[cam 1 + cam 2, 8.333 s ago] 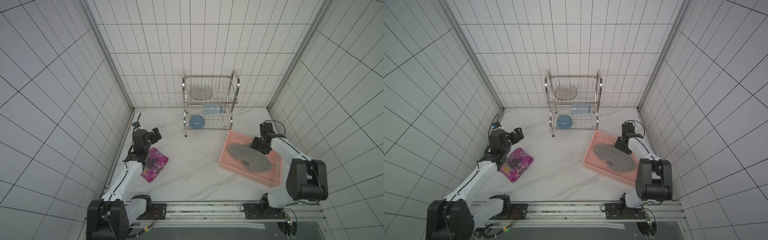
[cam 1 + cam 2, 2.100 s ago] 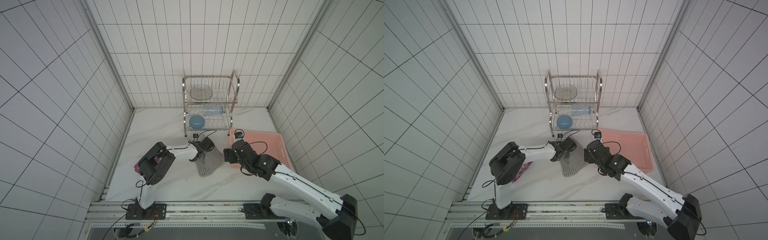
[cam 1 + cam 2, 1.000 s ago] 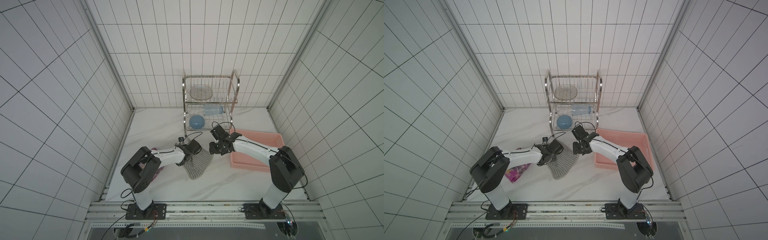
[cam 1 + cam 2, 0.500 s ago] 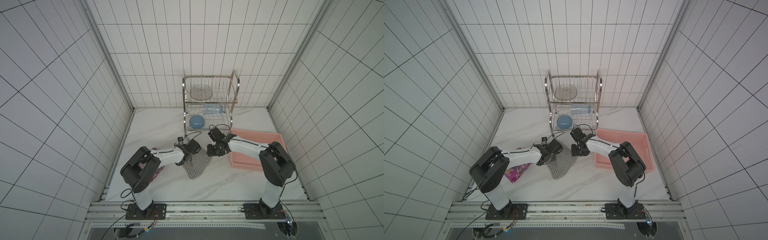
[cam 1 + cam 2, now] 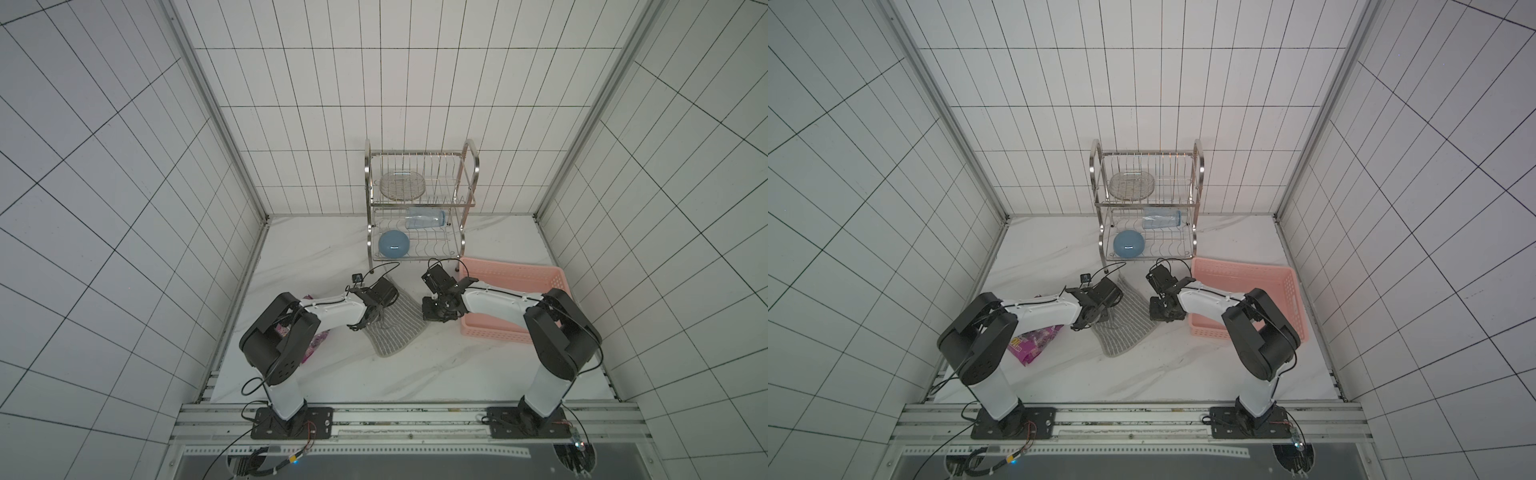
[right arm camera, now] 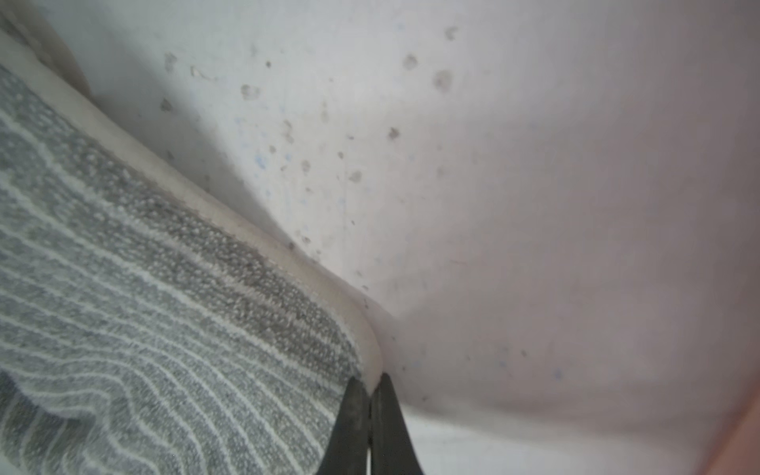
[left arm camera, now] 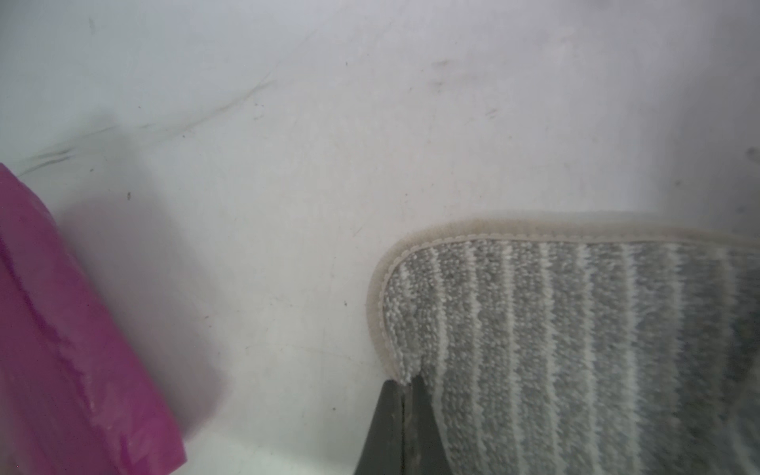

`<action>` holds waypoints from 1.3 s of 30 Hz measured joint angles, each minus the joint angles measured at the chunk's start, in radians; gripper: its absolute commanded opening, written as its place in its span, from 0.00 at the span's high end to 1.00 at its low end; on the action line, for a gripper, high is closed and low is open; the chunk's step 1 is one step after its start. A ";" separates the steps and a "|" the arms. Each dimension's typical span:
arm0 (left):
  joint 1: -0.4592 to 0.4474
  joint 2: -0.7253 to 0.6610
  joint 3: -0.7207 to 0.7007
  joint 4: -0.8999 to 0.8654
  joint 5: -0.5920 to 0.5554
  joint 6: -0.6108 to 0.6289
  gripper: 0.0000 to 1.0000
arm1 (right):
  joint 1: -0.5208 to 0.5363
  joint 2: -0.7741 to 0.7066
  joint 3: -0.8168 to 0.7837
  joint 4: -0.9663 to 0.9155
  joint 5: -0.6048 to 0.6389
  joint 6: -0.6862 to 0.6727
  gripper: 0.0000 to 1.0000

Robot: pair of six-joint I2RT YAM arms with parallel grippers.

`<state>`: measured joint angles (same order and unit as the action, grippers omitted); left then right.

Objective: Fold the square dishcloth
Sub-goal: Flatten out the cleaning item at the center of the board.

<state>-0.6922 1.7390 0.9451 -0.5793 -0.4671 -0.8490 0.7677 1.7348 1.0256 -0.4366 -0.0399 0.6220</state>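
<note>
My left gripper needs to open and take that near corner (image 5: 386,352) of the dishcloth before folding, as it lies free while my grippers pinch opposite corners of the cloth.
The square dishcloth (image 5: 397,328) (image 5: 1127,322), grey with thin white stripes and a cream hem, lies on the white marble table between both arms. My left gripper (image 5: 372,321) (image 5: 1097,319) is shut on its hem beside a rounded corner, as the left wrist view shows (image 7: 405,382). My right gripper (image 5: 434,316) (image 5: 1160,314) is shut on the cream hem at the opposite side, its tips pinching the edge (image 6: 370,384). The cloth (image 6: 144,329) is slightly wavy near that grip and flatter by the left one (image 7: 575,349).
A pink basket (image 5: 515,272) (image 5: 1246,266) stands just right of the right gripper. A magenta snack bag (image 5: 313,347) (image 5: 1034,343) (image 7: 61,329) lies under the left arm. A metal dish rack (image 5: 419,203) (image 5: 1144,203) stands behind the cloth.
My right gripper was open beside the cloth's right edge and has now shut on its hem. The left gripper has kept its grip and place.
</note>
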 measured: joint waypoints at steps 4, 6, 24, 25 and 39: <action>0.008 -0.006 0.000 0.000 0.000 0.003 1.00 | 0.024 -0.085 -0.037 -0.023 0.047 0.041 0.97; 0.010 -0.010 0.000 0.000 0.000 0.005 1.00 | 0.042 -0.117 -0.054 -0.026 0.063 0.067 0.99; 0.010 -0.062 -0.035 0.037 0.058 0.033 0.79 | 0.126 -0.211 -0.185 -0.061 0.110 0.271 0.98; 0.010 -0.071 -0.040 0.039 0.065 0.037 0.73 | 0.133 -0.211 -0.185 -0.063 0.111 0.272 0.98; -0.007 -0.348 -0.117 0.045 0.273 0.060 0.52 | 0.171 -0.286 -0.154 -0.144 0.181 0.254 0.93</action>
<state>-0.6991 1.3914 0.8284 -0.5346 -0.1940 -0.7895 0.9382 1.4483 0.8715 -0.5808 0.1413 0.8757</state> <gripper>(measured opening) 0.476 0.078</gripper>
